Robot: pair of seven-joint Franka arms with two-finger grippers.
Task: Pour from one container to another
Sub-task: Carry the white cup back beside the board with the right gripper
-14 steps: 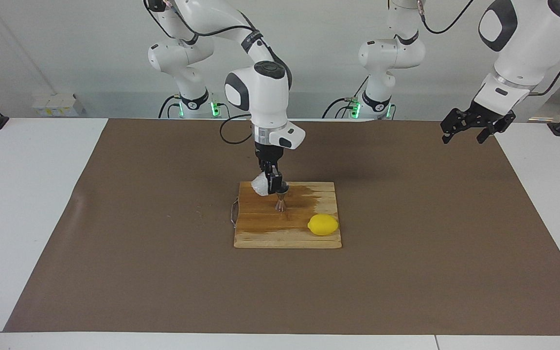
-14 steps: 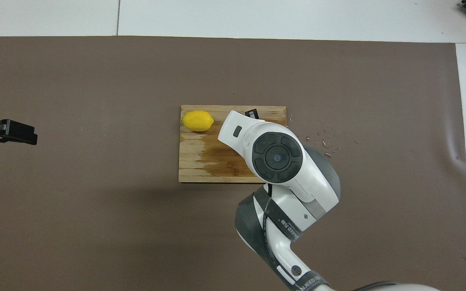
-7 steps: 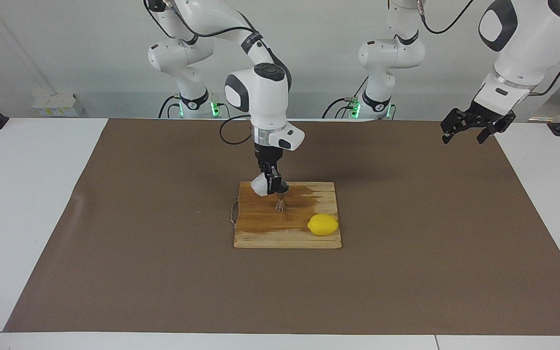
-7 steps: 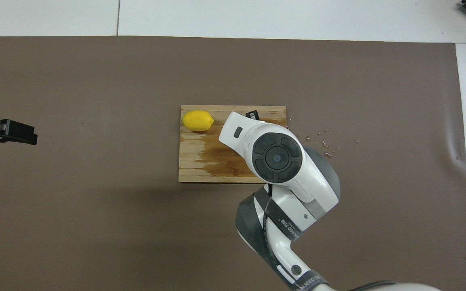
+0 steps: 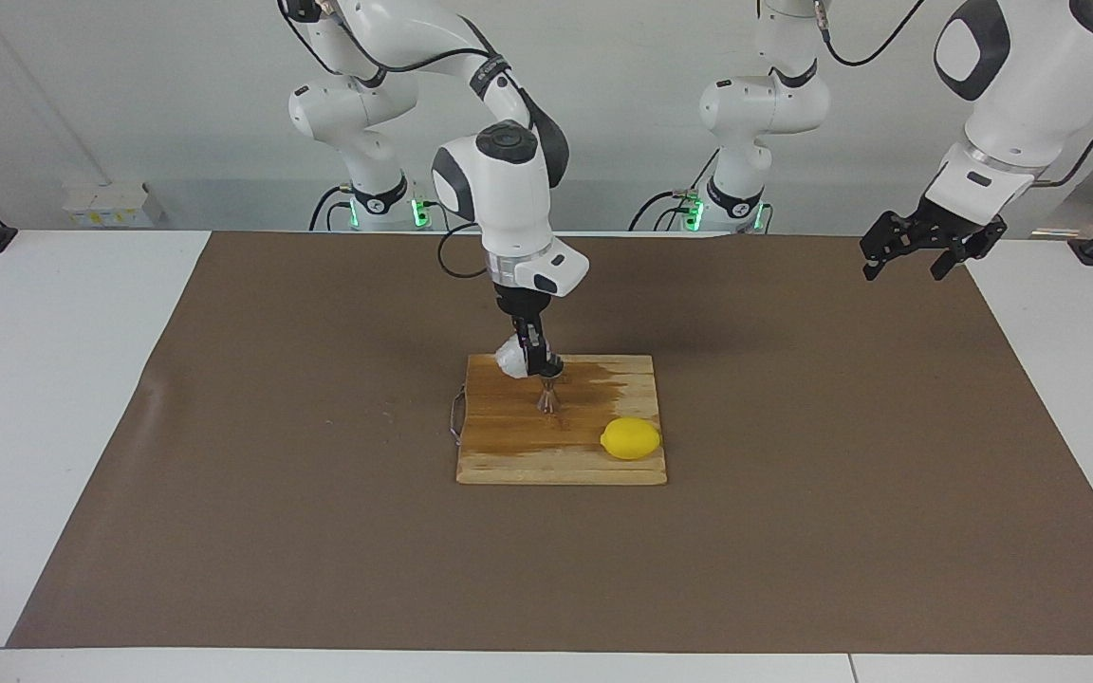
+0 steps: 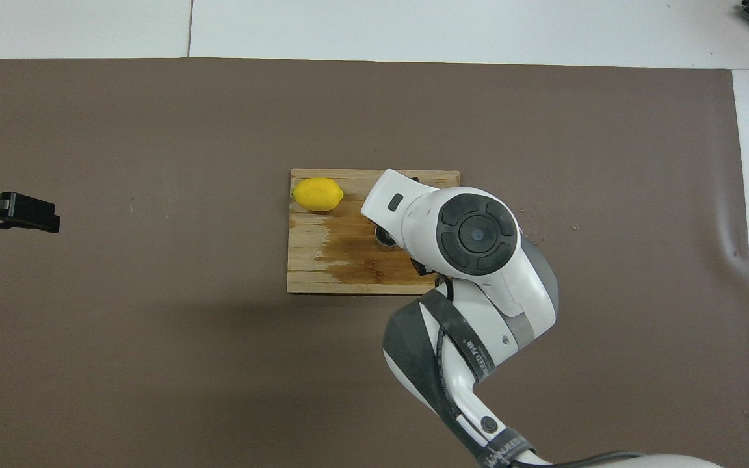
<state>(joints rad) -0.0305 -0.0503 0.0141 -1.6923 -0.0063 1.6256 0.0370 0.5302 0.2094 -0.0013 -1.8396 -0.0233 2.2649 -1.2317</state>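
Note:
My right gripper has the white cup, tilted just above the steel jigger now. I will set it down with that gripper on the brown mat, off the board's end (image 6: 538,229) opposite the lemon.
My right gripper (image 5: 533,357) is shut on the translucent white cup (image 5: 511,359) and holds it tilted just above the steel jigger (image 5: 547,395). The jigger stands upright on the wooden cutting board (image 5: 509,460), and its rim shows beside the right wrist in the overhead view (image 6: 384,238). The cup and the right gripper's fingers are hidden under the wrist in the overhead view. My left gripper (image 5: 924,254) is open and empty, and waits in the air over the mat's edge at the left arm's end (image 6: 18,213).
A yellow lemon (image 5: 631,439) lies on the board's corner farthest from the robots, toward the left arm's end (image 6: 317,194). The board (image 6: 313,273) has a dark wet patch. A brown mat (image 5: 793,531) covers the table.
My right arm has shifted a little toward the right arm's end and turned the cup slightly. The jigger's rim now shows in the overhead view. The left arm has not moved.

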